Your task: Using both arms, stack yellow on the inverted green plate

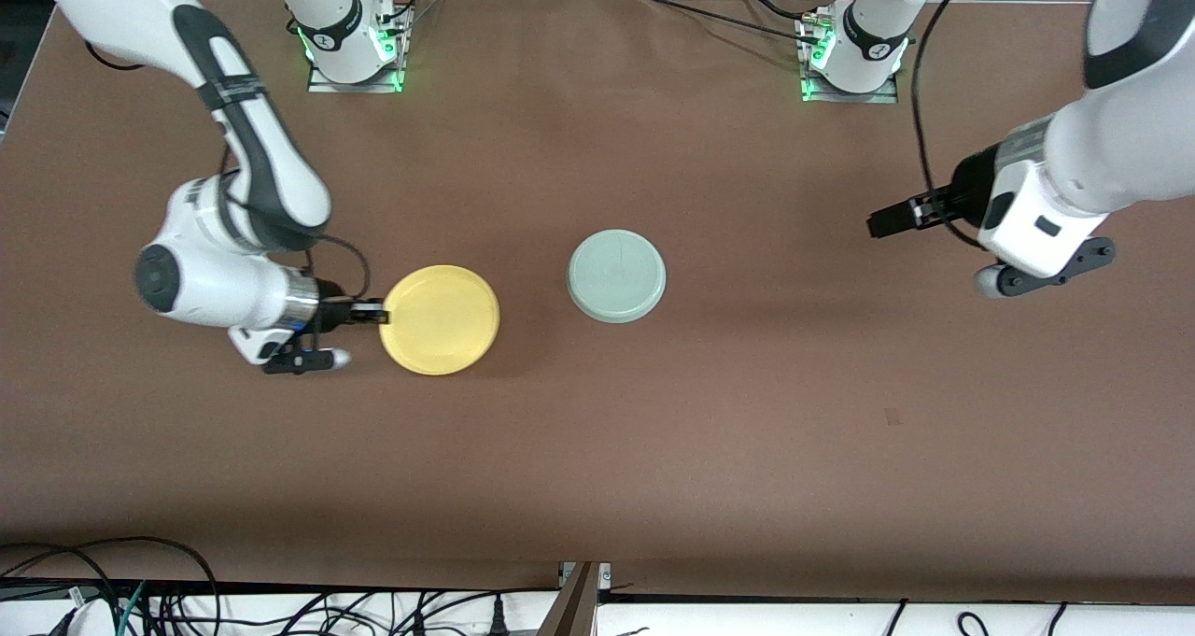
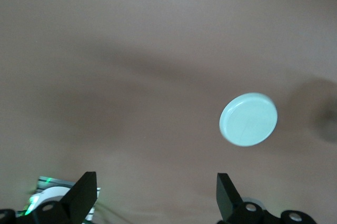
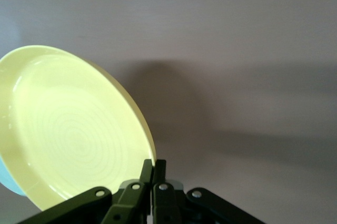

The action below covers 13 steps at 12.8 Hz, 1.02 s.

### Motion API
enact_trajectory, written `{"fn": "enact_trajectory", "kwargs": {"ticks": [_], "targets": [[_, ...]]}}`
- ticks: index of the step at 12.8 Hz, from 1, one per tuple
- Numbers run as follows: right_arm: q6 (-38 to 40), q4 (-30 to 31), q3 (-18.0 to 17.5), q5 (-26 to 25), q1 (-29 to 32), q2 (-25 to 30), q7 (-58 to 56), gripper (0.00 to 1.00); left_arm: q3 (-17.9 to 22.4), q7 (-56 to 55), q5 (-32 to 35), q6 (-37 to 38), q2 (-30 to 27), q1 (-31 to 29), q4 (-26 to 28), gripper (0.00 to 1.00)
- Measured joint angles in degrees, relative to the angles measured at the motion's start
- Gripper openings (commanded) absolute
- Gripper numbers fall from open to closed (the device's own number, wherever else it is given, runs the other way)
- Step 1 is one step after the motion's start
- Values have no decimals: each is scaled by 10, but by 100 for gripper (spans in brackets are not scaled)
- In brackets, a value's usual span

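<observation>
Next, my right gripper lowers the yellow plate and releases it on the upturned bottom of the green plate [image 1: 615, 267], near the middle of the table.
The yellow plate [image 1: 439, 319] is hollow side up, toward the right arm's end of the table. My right gripper [image 1: 381, 314] is shut on its rim at the edge nearest that arm's end. In the right wrist view the fingers [image 3: 153, 169] pinch the rim of the yellow plate [image 3: 73, 129]. The green plate [image 1: 616, 275] lies upside down on the table near the middle, apart from the yellow one. It also shows in the left wrist view [image 2: 248, 119]. My left gripper [image 1: 878, 222] is open and empty, up over the table toward the left arm's end [image 2: 157, 192].
The brown table [image 1: 597, 449] holds only the two plates. Both arm bases [image 1: 347, 34] stand along the edge farthest from the front camera. Cables hang below the near edge.
</observation>
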State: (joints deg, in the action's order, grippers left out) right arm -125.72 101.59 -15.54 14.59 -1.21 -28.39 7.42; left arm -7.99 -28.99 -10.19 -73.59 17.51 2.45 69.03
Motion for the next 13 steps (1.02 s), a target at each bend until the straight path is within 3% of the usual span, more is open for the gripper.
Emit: {"fn": "enact_trajectory", "kwargs": {"ticks": [3,6,11,13], "targets": [[-71,2,-3,0,-106,-19,149,0,6,112,7,17,-38,-45,4,100],[-115,3,-2,0,-181,-50,249,0,12,212,67,5,-82,-56,47,100],[-119,5,-1,0,-217,-59,288,0,15,324,100,-163,-151,-68,206,100],[-119,7,-1,0,-222,-61,288,0,19,351,100,-193,-169,-75,242,100]]}}
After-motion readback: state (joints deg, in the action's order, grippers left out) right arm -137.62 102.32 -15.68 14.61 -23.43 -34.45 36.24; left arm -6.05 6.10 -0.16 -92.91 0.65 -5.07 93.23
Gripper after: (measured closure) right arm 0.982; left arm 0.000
